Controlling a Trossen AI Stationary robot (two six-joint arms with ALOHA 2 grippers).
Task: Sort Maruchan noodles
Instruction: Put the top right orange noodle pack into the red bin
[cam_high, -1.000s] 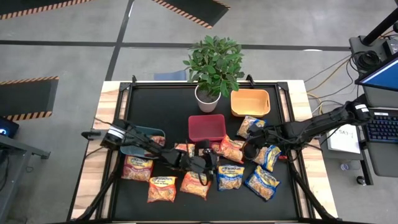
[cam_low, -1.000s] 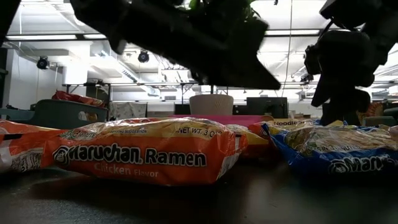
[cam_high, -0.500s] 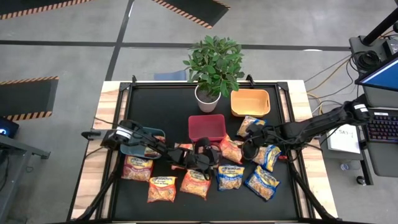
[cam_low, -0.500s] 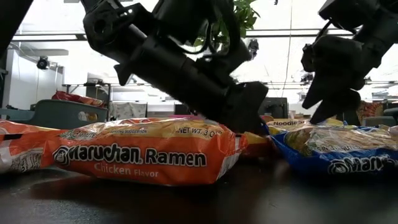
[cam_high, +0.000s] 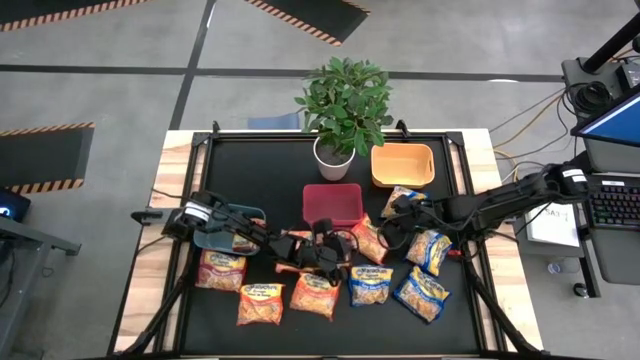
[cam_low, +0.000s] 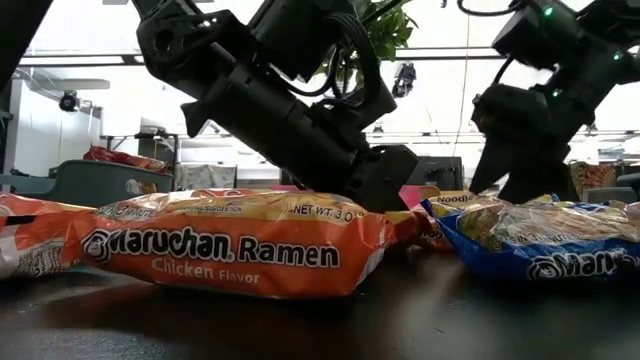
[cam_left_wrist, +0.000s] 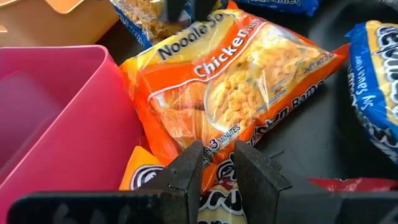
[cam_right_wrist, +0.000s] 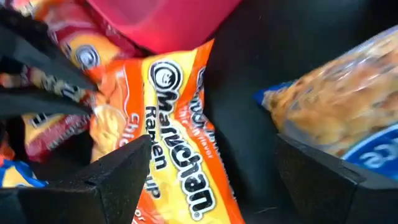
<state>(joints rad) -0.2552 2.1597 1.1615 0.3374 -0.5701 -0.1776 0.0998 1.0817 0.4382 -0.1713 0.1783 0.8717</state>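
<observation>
The orange packet beside the red bin lies toward one side of my right gripper's open fingers, so I will move over and pinch its lettered side (cam_right_wrist: 179, 146).
Several Maruchan noodles packets lie flat on the black table: orange ones (cam_high: 262, 303) and blue-and-yellow ones (cam_high: 420, 293). One orange packet (cam_high: 373, 240) lies beside the red bin (cam_high: 332, 205), one end over another packet. My left gripper (cam_left_wrist: 219, 152) is low at this packet's near end, its fingers a narrow gap apart and nothing pinched between them. My right gripper (cam_right_wrist: 217, 174) hovers wide open above the same packet (cam_right_wrist: 180, 143) from the right, with a blue packet (cam_right_wrist: 336, 112) beside it. My left gripper has its fingertips (cam_left_wrist: 194, 158) right at the orange packet's near edge (cam_left_wrist: 217, 144), slanting down from the table's left. I cannot tell whether they touch it. The packet lies flat.
An orange bin (cam_high: 402, 165) and a potted plant (cam_high: 340, 110) stand at the far side, and a grey-blue bin (cam_high: 225, 228) sits at the left under my left arm. Packets crowd the table's near half. A large orange packet (cam_low: 230, 240) lies close to the low camera.
My left gripper has gone down and toward the far edge, tipping lower, to the orange packet beside the red bin. My right gripper has eased a little toward the table's left, over the same packet. The orange packet beside the red bin has moved a little toward the table's left.
</observation>
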